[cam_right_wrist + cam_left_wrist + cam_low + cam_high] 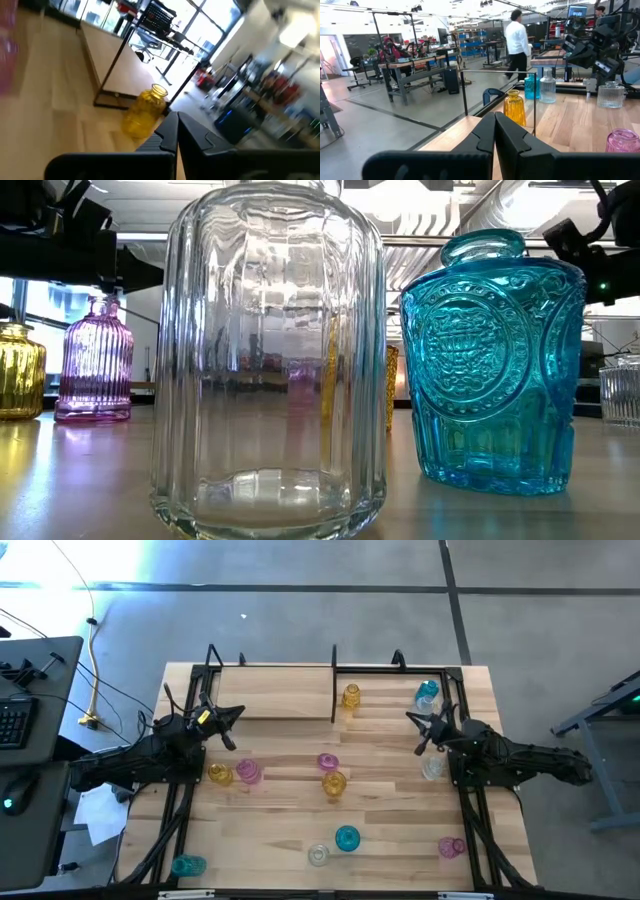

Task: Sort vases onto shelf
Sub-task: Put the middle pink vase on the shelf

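The middle pink vase, just beyond the middle yellow vase, is next for my right gripper, which should go there and close on the pink vase's top (327,760).
Glass vases stand scattered on the wooden table (280,830): yellow (220,774) and pink (248,772) at the left, pink (327,762) and yellow (334,783) in the middle, teal (347,838) and clear (318,855) near the front. The shelf (285,695) runs along the far edge, with a yellow vase (351,696) and a teal vase (428,692) standing by it. My left gripper (235,712) hovers shut at the left and my right gripper (412,718) shut at the right, both level and pointing inward with nothing in them.
A clear vase (433,768) stands close by my right arm. A pink vase (452,847) sits at the near right corner and a teal one (187,865) at the near left. A person (517,42) walks in the room beyond the table.
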{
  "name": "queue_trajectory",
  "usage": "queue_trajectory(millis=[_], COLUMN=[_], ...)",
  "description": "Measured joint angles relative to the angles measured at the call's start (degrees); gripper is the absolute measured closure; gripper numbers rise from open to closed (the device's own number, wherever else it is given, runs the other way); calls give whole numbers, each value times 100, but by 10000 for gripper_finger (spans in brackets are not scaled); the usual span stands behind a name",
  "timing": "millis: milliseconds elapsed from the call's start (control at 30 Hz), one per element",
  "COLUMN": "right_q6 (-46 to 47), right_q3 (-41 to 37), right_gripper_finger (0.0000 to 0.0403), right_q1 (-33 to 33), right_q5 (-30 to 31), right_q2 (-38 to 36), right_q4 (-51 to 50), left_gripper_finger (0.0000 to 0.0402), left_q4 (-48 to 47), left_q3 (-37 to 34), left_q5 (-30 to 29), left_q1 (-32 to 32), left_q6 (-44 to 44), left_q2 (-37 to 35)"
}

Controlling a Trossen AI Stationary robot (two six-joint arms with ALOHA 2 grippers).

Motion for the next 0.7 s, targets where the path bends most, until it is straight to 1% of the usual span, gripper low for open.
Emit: queue_trajectory(millis=[167,300,467,633,700], right_q6=[-1503,-2142,-2578,-2488,-2417], right_q3=[0,0,0,0,0], right_gripper_finger=[402,402,402,402,402], right_q1=[0,0,0,-2,-2], right_q5=[15,13,11,8,-135], right_q2=[1,2,2,2,0], right_q4=[13,13,13,47,106], left_gripper_finger=[401,401,401,401,401], left_q4=[0,-1,-2,-1,-2], left_q3=[0,2,2,0,2], left_q5=[1,1,12,217,299], left_q1=[0,0,-2,-2,-2], left_q6=[-3,-7,-104,-281,-298], left_q2=[1,0,1,-1,0])
